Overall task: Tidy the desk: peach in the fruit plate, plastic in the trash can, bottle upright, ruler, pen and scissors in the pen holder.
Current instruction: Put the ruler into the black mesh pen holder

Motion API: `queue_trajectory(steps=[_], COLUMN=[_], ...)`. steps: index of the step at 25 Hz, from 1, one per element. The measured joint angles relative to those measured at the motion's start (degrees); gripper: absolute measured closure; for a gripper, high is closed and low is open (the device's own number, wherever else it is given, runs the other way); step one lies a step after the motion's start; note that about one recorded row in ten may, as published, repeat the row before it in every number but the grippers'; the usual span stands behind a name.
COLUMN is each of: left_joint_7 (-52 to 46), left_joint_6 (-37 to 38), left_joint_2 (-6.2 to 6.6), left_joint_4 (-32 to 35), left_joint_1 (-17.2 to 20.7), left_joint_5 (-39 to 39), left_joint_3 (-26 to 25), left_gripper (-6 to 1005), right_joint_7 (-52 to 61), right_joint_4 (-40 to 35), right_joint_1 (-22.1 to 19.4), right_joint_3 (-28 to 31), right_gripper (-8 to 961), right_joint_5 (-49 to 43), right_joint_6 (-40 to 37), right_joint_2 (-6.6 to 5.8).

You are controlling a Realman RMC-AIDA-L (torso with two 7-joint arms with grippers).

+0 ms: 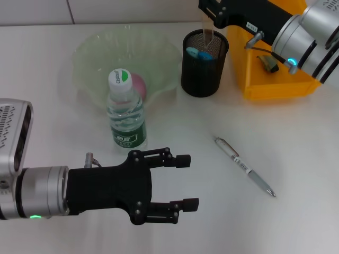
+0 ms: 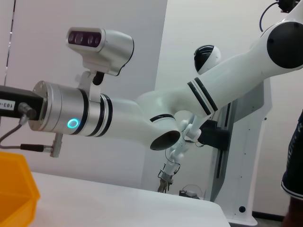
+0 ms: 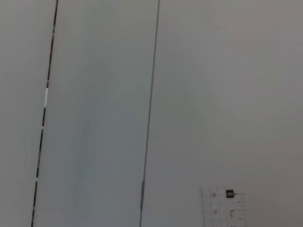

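Observation:
My right gripper will let go of the clear ruler in the black pen holder (image 1: 188, 42), just behind the handles of the blue scissors.
My right gripper (image 1: 211, 16) is over the black mesh pen holder (image 1: 205, 74) at the back and is shut on a clear ruler (image 1: 206, 34). The ruler hangs down with its lower end inside the holder, and part of it shows in the right wrist view (image 3: 226, 208). Blue scissors handles (image 1: 198, 53) stick up in the holder. A silver pen (image 1: 244, 166) lies on the table at right of centre. The water bottle (image 1: 126, 114) stands upright in front of the green fruit plate (image 1: 90, 53), which holds the pink peach (image 1: 139, 83). My left gripper (image 1: 189, 182) is open and empty near the front, below the bottle.
A yellow bin (image 1: 270, 87) stands at the back right, beside the pen holder, with a small dark object (image 1: 268, 62) in it. Its corner shows in the left wrist view (image 2: 16, 189). My right arm (image 1: 307, 32) reaches over the bin.

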Motion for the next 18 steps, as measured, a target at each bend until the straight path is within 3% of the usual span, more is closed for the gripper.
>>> queue_trajectory(steps=[18], left_joint_7=[0.0], left_joint_6=[1.2], left_joint_2=[0.09], left_joint_4=[0.2], left_joint_1=[0.0], left_joint_5=[-0.2], left_joint_3=[0.0], left_gripper=[231], right_joint_7=[1.5], right_joint_4=[1.3], right_joint_1=[-1.7], right_joint_3=[0.1], right_gripper=[541], right_joint_5=[0.1], right_joint_6=[0.0], right_joint_2=[0.01])
